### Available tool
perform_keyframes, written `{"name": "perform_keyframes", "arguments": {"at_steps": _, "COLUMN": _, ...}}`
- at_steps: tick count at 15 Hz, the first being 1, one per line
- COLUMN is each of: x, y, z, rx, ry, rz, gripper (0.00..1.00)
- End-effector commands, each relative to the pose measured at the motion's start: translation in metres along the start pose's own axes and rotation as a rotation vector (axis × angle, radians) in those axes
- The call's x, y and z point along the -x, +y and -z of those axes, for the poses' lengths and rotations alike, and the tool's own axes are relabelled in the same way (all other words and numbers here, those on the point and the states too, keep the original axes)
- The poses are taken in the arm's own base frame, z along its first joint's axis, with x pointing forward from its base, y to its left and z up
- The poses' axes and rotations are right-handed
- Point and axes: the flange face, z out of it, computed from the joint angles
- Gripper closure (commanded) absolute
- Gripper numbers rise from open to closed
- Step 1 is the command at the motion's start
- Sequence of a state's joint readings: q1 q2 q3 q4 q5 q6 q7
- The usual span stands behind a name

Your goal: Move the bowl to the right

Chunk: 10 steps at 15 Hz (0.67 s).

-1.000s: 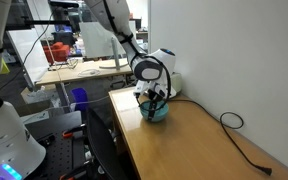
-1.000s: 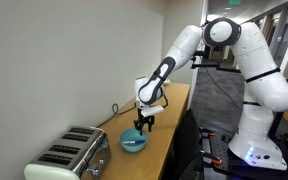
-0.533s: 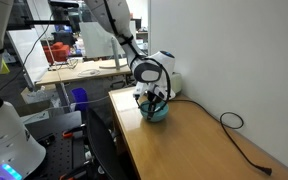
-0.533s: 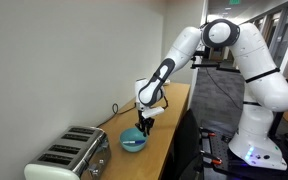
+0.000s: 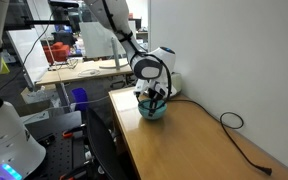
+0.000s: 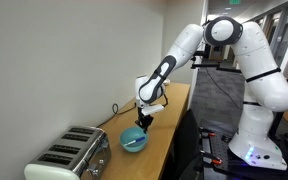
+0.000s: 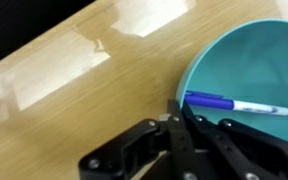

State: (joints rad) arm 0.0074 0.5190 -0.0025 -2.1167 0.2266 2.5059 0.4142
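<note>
I will release the bowl with my gripper so that it rests on the bare wood (image 5: 167,139) between the front edge of the table and the black cable.
The small teal-blue bowl (image 5: 157,112) (image 6: 132,141) sits on the wooden table (image 5: 189,145), next to the toaster (image 6: 72,156). My gripper (image 5: 156,99) (image 6: 142,124) reaches straight down onto the bowl's near rim. In the wrist view the bowl (image 7: 259,65) fills the right side, with a blue and white pen (image 7: 234,104) lying inside it. There my gripper (image 7: 176,108) has its black fingers pinched together over the rim, one outside the wall and one inside. It is shut on the bowl.
A black cable (image 5: 234,124) loops across the table by the wall. The table's front edge (image 6: 169,135) runs close beside the bowl. Lab benches and clutter (image 5: 64,55) stand beyond the table.
The jaws have closed from wide apart onto the bowl's rim. The arm and the bowl have stayed in place.
</note>
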Motion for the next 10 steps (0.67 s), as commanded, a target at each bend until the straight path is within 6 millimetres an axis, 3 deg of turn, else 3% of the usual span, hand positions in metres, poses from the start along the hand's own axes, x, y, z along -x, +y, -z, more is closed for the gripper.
{"name": "perform_keyframes", "arguments": {"at_steps": 1, "x": 0.005, "y": 0.018, "z": 0.025, "rx": -0.020, "ry": 0.043, "rz": -0.020, "gripper": 0.99}}
{"name": "perform_keyframes", "arguments": {"at_steps": 5, "x": -0.008, "y": 0.054, "z": 0.039, "rx": -0.044, "ry": 0.051, "rz": -0.118, "gripper": 0.99}}
{"name": "perform_keyframes", "arguments": {"at_steps": 10, "x": -0.020, "y": 0.111, "z": 0.038, "rx": -0.136, "ry": 0.023, "rz": -0.249, "gripper": 0.99}}
